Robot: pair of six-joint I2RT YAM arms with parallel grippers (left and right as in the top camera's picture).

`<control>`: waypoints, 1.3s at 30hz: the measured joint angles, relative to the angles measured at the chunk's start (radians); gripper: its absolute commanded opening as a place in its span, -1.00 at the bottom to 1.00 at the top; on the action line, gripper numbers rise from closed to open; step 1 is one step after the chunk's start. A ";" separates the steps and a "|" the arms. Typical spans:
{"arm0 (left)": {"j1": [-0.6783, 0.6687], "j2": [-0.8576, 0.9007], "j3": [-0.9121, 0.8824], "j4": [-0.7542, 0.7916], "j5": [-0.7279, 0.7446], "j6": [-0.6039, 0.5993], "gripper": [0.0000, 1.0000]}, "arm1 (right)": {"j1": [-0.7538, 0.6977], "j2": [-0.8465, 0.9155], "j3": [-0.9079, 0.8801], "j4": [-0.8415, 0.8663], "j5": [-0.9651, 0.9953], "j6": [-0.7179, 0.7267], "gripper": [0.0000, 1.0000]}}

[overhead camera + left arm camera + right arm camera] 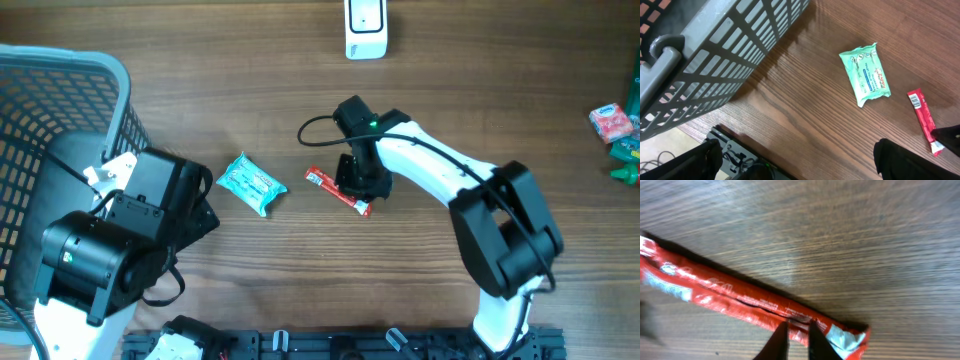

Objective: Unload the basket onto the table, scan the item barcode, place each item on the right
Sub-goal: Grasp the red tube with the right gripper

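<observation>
My right fingers line up along the red snack bar's length, so I should open, turn and pinch across its width near the silver end (845,339).
A long red snack bar (322,181) lies flat on the wooden table, its barcode end toward the left (921,112). My right gripper (360,180) hangs straight over the bar's right part. In the right wrist view its two dark tips (796,330) stand a little apart on top of the red wrapper (715,292), close to the torn silver end, and a strip of wrapper shows in the narrow gap. A white scanner (365,28) stands at the far edge. My left gripper (800,155) is wide open near the table's front edge, with nothing in it.
A teal wipes packet (251,183) lies left of the bar (865,75). A grey plastic basket (60,110) fills the left side. Small pink and green items (612,122) sit at the right edge.
</observation>
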 measured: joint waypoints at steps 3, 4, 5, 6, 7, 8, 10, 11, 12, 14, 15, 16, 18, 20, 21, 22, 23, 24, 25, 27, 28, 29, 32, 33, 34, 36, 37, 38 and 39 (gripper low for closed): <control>0.000 0.000 0.000 0.000 0.000 0.000 1.00 | 0.000 -0.108 0.004 0.005 0.010 -0.048 0.61; 0.000 0.000 0.000 0.000 0.000 0.000 1.00 | 0.000 -0.131 0.011 0.009 0.010 -0.121 0.55; 0.000 0.000 0.000 0.000 0.000 0.000 1.00 | 0.000 -0.134 0.011 0.012 0.010 -0.207 0.51; 0.000 0.000 0.000 0.000 0.000 0.000 1.00 | 0.000 -0.134 0.003 0.021 0.010 -0.292 0.36; 0.000 0.000 0.000 0.000 0.000 0.000 1.00 | 0.000 -0.134 -0.013 0.034 0.010 -0.383 0.26; 0.000 0.000 0.000 0.000 0.000 0.000 1.00 | 0.000 -0.134 -0.034 0.064 0.010 -0.448 0.25; 0.000 0.000 0.000 0.000 0.000 0.000 1.00 | 0.000 -0.134 -0.095 0.137 0.007 -0.542 0.25; 0.000 0.000 0.000 0.000 0.000 0.000 1.00 | 0.000 -0.134 -0.122 0.173 0.002 -0.565 0.24; 0.000 0.000 0.000 0.000 0.000 0.000 1.00 | 0.000 -0.134 -0.148 0.208 -0.011 -0.592 0.25; 0.000 0.000 0.000 0.000 0.000 0.000 1.00 | 0.000 -0.133 -0.171 0.250 -0.061 -0.653 0.25; 0.000 0.000 0.000 0.000 0.000 0.000 1.00 | 0.000 -0.133 -0.171 0.269 -0.066 -0.667 0.22; 0.000 0.000 0.000 0.000 0.000 0.000 1.00 | 0.000 -0.133 -0.171 0.282 -0.064 -0.677 0.16; 0.000 0.000 0.000 0.000 0.000 0.000 1.00 | 0.000 -0.125 -0.171 0.300 -0.048 -0.696 0.02; 0.000 0.000 0.000 0.000 0.000 0.000 1.00 | 0.000 -0.078 -0.171 0.301 -0.036 -0.710 -0.13; 0.000 0.000 0.000 0.000 0.000 0.000 1.00 | 0.000 -0.056 -0.166 0.297 -0.032 -0.716 -0.15; 0.000 0.000 0.000 0.000 0.000 0.000 1.00 | -0.003 -0.048 -0.158 0.293 -0.033 -0.719 -0.18; 0.000 0.000 0.000 0.000 0.000 0.000 1.00 | -0.003 -0.043 -0.153 0.286 -0.033 -0.721 -0.28; 0.000 0.000 0.000 0.000 0.000 0.000 1.00 | -0.004 -0.035 -0.143 0.270 -0.032 -0.728 -0.47; 0.000 0.000 0.000 0.000 0.000 0.000 1.00 | -0.003 -0.031 -0.137 0.260 -0.032 -0.729 -0.64; 0.000 0.000 0.000 0.000 0.000 0.000 1.00 | 0.006 -0.014 -0.124 0.235 -0.029 -0.733 -0.71; 0.000 0.000 0.000 0.000 0.000 0.000 1.00 | 0.021 0.001 -0.109 0.208 -0.025 -0.728 -0.77; 0.000 0.000 0.000 0.000 0.000 0.000 1.00 | 0.036 0.008 -0.100 0.190 -0.024 -0.727 -0.91; 0.000 0.000 0.000 0.000 0.000 0.000 1.00 | 0.085 0.015 -0.089 0.151 -0.026 -0.701 -0.91; 0.000 0.000 0.000 0.000 0.000 0.000 1.00 | 0.100 0.016 -0.089 0.146 -0.039 -0.694 -0.92; 0.000 0.000 0.000 0.000 0.000 0.000 1.00 | 0.105 0.017 -0.089 0.144 -0.052 -0.674 -0.91; 0.000 0.000 0.000 0.000 0.000 0.000 1.00 | 0.099 0.020 -0.084 0.138 -0.091 -0.613 -0.91; 0.000 0.000 0.000 0.000 0.000 0.000 1.00 | 0.089 0.019 -0.082 0.137 -0.131 -0.589 -0.91; 0.000 0.000 0.000 0.000 0.000 0.000 1.00 | 0.078 0.018 -0.086 0.134 -0.163 -0.578 -0.91; 0.000 0.000 0.000 0.000 0.000 0.000 1.00 | 0.063 0.013 -0.094 0.132 -0.198 -0.569 -0.91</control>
